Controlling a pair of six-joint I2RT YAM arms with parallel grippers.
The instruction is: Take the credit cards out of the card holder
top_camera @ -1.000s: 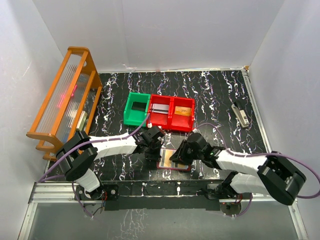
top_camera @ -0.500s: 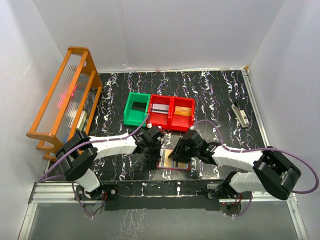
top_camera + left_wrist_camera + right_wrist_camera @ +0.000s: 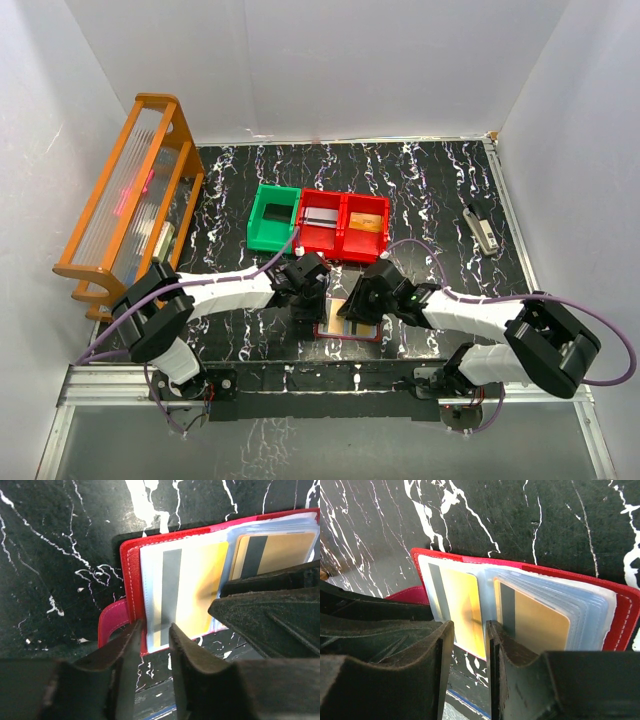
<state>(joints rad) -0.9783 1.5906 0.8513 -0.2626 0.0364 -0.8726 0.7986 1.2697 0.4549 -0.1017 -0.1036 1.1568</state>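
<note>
My left gripper's finger reaches over the grey stripe of the yellow credit card. So it should hold only the holder's red edge (image 3: 137, 605) while my right gripper slides the card out.
The dark-red card holder (image 3: 348, 324) lies open on the black marbled table near the front edge. In the left wrist view its left sleeve holds a yellow credit card (image 3: 192, 587) with a grey stripe, and a gold credit card (image 3: 285, 550) sits in the right sleeves. The right wrist view shows the same two credit cards (image 3: 462, 607) (image 3: 540, 622). My left gripper (image 3: 156, 630) hovers at the holder's near left corner, jaws a narrow gap apart, empty. My right gripper (image 3: 470, 630) stands over the holder's middle fold, jaws slightly apart, nothing between them. Both grippers (image 3: 305, 300) (image 3: 358, 305) nearly meet.
Behind the holder stand a green bin (image 3: 272, 218) and a red two-part bin (image 3: 345, 243), each red compartment with a card inside. An orange rack (image 3: 130, 195) lines the left wall. A small grey stapler-like object (image 3: 482, 228) lies at the right.
My left gripper's jaws have parted slightly from shut. My right gripper has crept a little left over the holder and widened a touch.
</note>
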